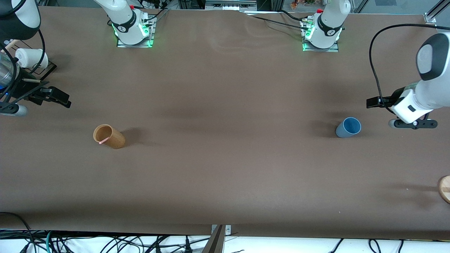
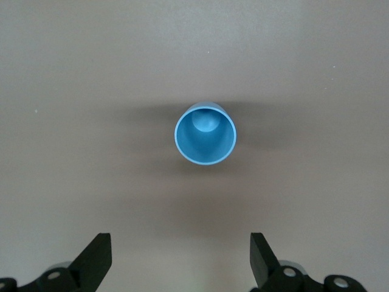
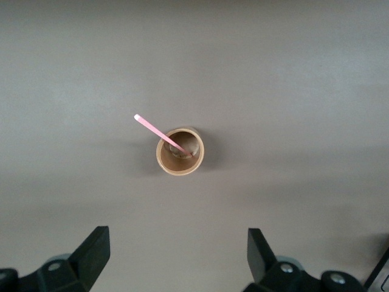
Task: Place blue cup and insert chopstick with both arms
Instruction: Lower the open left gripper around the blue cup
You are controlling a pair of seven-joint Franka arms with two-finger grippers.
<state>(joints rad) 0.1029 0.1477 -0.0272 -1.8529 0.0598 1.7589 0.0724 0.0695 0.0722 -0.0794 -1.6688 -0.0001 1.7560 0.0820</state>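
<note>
The next move for my left gripper is to go to the blue cup's rim [image 1: 359, 130] [image 2: 182, 153], on the side toward the left arm, and close there with one finger inside.
The blue cup [image 1: 348, 127] stands upright with its mouth up, toward the left arm's end of the table; it is empty in the left wrist view [image 2: 205, 135]. The pale-pink chopstick [image 1: 103, 142] leans inside a tan wooden cup [image 1: 109, 136] toward the right arm's end. In the right wrist view the chopstick [image 3: 159, 132] sticks out over the wooden cup's [image 3: 180, 152] rim. My left gripper [image 1: 373, 102] hangs open and empty above the table beside the blue cup [image 2: 180, 261]. My right gripper [image 1: 59, 98] [image 3: 178, 258] hangs open and empty, apart from the wooden cup.
A white paper cup [image 1: 30, 58] sits on a black stand at the right arm's end of the table. A round wooden piece [image 1: 444, 188] lies at the left arm's end, nearer to the front camera than the blue cup. Brown table surface lies between the two cups.
</note>
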